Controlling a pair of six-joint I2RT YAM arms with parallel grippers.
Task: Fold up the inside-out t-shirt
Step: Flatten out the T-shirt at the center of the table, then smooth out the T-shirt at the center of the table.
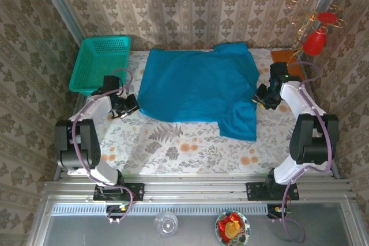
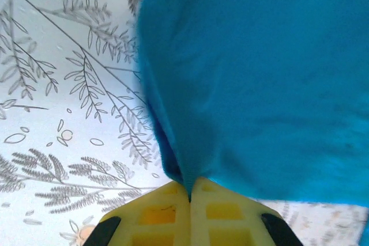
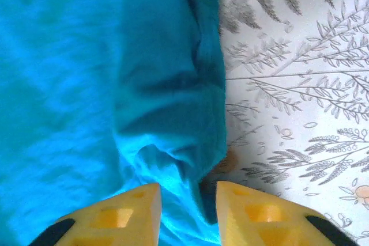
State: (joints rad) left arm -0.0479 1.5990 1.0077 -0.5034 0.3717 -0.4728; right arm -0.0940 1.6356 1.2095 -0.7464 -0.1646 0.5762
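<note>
The shirt's corner will leave my left gripper on the tablecloth (image 1: 132,144) between the orange flowers and grey fern print.
The inside-out t-shirt (image 1: 196,84) lies spread across the far half of the table, a teal-blue cloth with one flap reaching toward the front right. At the shirt's left edge my left gripper (image 1: 131,108) sits low over the table. In the left wrist view its yellow fingers (image 2: 155,214) are shut (image 2: 190,191) on a pinch of the shirt's edge (image 2: 259,73). My right gripper (image 1: 259,99) is at the shirt's right edge. Its jaws stand apart (image 3: 187,200), with a rumpled fold of the shirt (image 3: 167,113) lying loose between them.
A green mesh basket (image 1: 101,61) stands at the back left corner, close behind the left arm. A brown board (image 1: 285,61) and a red ornament (image 1: 317,38) are at the back right. The flowered tablecloth (image 1: 173,148) is bare in front of the shirt.
</note>
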